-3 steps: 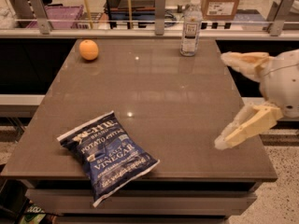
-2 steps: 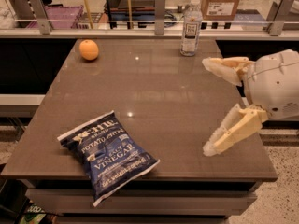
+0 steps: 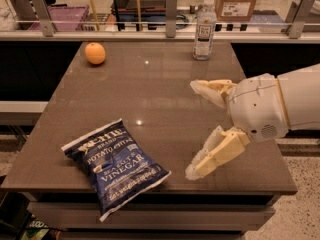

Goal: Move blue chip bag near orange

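Observation:
The blue chip bag's corner (image 3: 154, 171) nearest my open fingers will be gripped by my gripper, which will bunch the bag there.
The blue chip bag (image 3: 114, 165), dark navy with white lettering, lies flat at the front left of the brown table (image 3: 165, 99), one corner hanging over the front edge. The orange (image 3: 95, 53) sits at the table's far left corner, well away from the bag. My gripper (image 3: 195, 129) comes in from the right on a white arm, above the table's right half. It is open and empty, with its two cream fingers (image 3: 216, 154) spread wide and pointing left. It is to the right of the bag and apart from it.
A clear water bottle (image 3: 204, 29) stands upright at the far edge of the table, right of centre. A rail with posts (image 3: 171, 8) runs behind the table, with boxes and shelving beyond it.
My gripper has moved left across the table toward the bag, staying open. The bag, the orange and the bottle have not moved.

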Action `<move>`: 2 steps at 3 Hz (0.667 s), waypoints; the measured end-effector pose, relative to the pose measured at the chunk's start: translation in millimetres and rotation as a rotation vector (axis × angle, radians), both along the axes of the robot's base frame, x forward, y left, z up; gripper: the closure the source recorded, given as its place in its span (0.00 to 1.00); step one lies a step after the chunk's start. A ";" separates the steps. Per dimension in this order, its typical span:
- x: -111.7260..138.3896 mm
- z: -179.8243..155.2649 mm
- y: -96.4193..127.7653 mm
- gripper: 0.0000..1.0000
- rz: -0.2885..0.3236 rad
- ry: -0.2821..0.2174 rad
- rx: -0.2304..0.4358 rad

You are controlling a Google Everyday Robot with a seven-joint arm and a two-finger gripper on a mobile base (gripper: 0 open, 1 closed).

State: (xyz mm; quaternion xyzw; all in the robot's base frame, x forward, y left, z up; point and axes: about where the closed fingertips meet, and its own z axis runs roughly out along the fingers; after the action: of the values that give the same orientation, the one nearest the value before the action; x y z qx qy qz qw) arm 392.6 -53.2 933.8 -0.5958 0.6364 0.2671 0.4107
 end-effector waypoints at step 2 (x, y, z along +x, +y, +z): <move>8.8 -32.8 25.4 0.00 -0.098 0.038 -0.035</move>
State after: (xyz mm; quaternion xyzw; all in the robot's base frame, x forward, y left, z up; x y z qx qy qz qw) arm 401.5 -27.8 900.9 -0.5657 0.6773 0.2467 0.4004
